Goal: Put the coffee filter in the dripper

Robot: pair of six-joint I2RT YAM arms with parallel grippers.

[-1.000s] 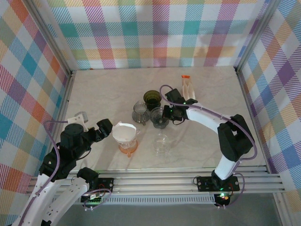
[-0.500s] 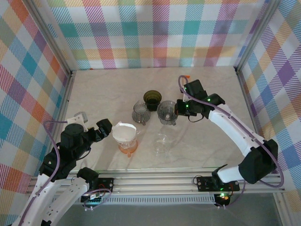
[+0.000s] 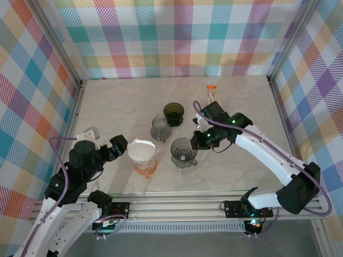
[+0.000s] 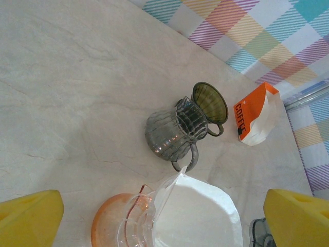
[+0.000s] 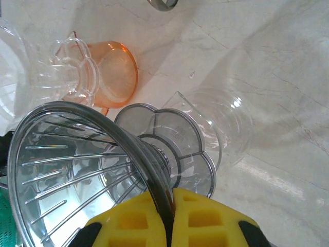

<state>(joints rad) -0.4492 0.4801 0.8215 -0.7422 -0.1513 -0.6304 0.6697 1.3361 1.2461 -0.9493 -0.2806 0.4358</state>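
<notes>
My right gripper is to release the smoky grey ribbed dripper on the opening of the clear glass cup (image 3: 184, 163) (image 5: 193, 135).
A white paper coffee filter (image 3: 141, 150) (image 4: 198, 216) stands in a clear dripper (image 5: 36, 72) on an orange cup (image 3: 145, 169) (image 4: 108, 231) (image 5: 114, 72). My left gripper (image 3: 119, 145) (image 4: 164, 218) is open just left of it, its yellow pads on either side of the wrist view. My right gripper (image 3: 196, 142) (image 5: 169, 218) is shut on the rim of a smoky grey ribbed dripper (image 3: 182, 148) (image 5: 77, 170). That dripper hangs tilted over a clear glass cup (image 3: 185, 163) (image 5: 223, 123).
A grey ribbed glass jug (image 3: 160, 127) (image 4: 175, 131) and a dark green dripper (image 3: 173, 112) (image 4: 209, 102) stand at the middle back. An orange-and-white coffee bag (image 3: 213, 95) (image 4: 254, 121) lies behind them to the right. Checked walls close in the table.
My right arm lifted the smoky dripper out of the back cluster, swung it right, then brought it forward over the clear glass cup. The left arm and filter have not moved.
</notes>
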